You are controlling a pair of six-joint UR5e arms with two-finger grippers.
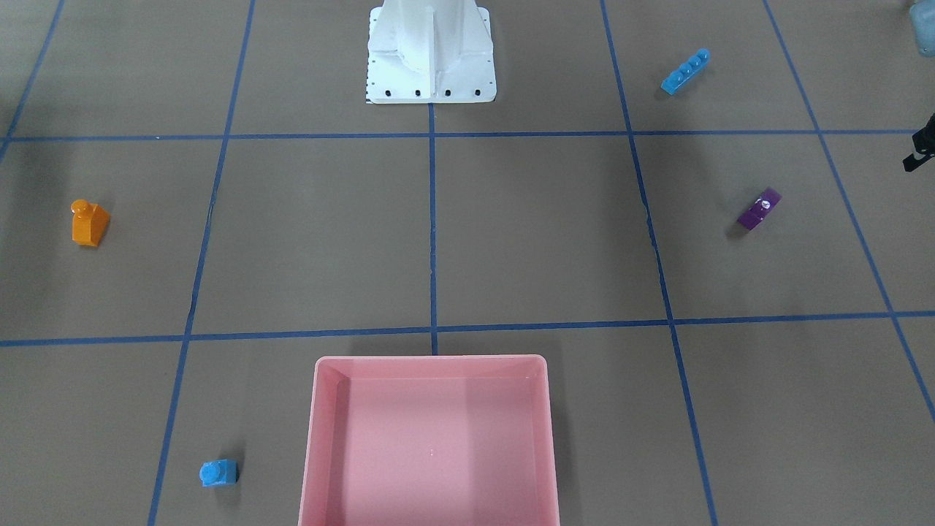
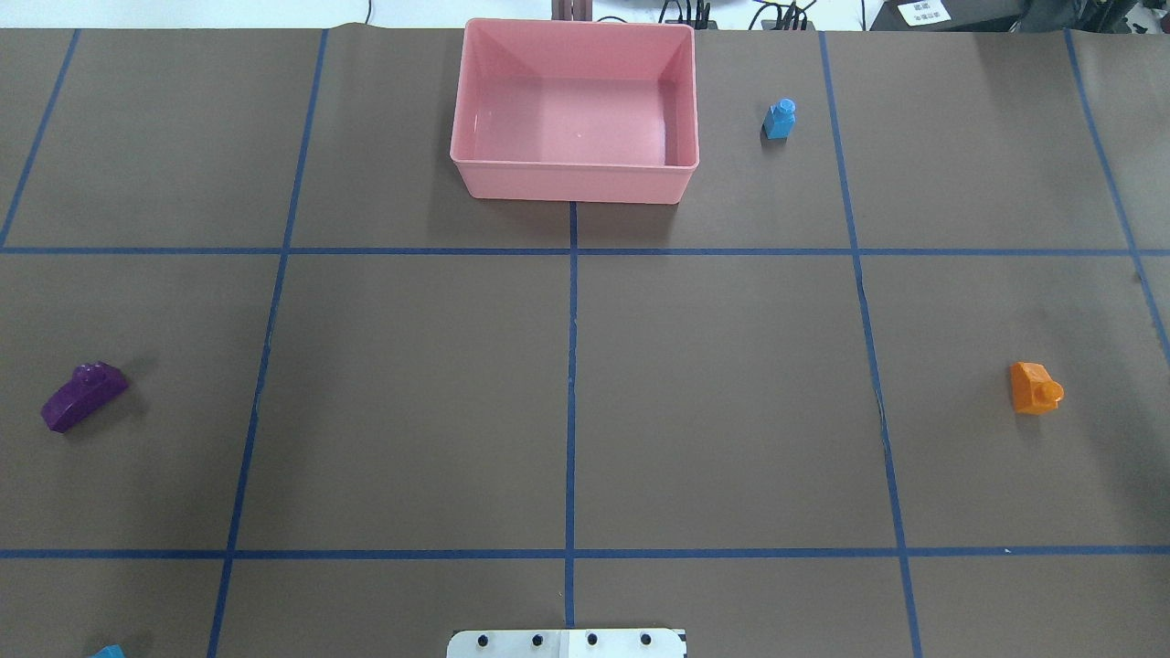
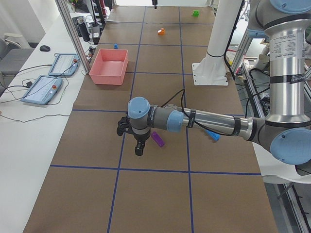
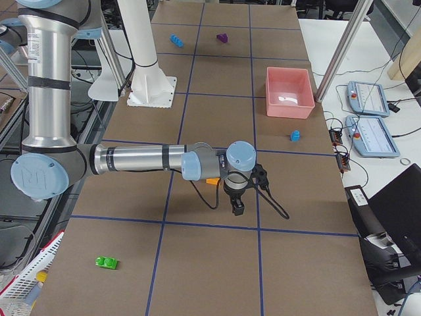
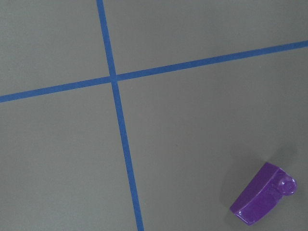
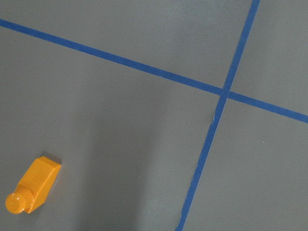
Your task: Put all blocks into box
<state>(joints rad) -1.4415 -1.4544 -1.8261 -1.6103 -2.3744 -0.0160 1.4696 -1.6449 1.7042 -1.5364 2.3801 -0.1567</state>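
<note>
My left gripper will grab the middle (image 1: 760, 209) (image 5: 262, 195) of the purple sloped brick, with its fingers along the long sides of the brick.
The pink box (image 2: 574, 183) stands empty at the far middle of the table. The purple sloped brick (image 2: 84, 395) lies at the left, and it shows at the lower right of the left wrist view (image 5: 262, 193). My left gripper (image 3: 139, 147) hangs just beside it; I cannot tell whether it is open. The orange brick (image 2: 1036, 388) lies at the right and shows in the right wrist view (image 6: 31, 185). My right gripper (image 4: 237, 208) hangs close beside it; I cannot tell its state. The small blue brick (image 2: 780, 119) sits right of the box. The long blue brick (image 1: 687, 71) lies near the robot. The green brick (image 4: 106, 263) lies far out on the right.
The white robot base (image 1: 431, 51) stands at the near middle. Blue tape lines (image 2: 571, 402) divide the brown table. Tablets and cables (image 3: 46, 87) lie on the white bench beyond the box. A dark part of the left arm (image 1: 922, 146) shows at the front view's right edge.
</note>
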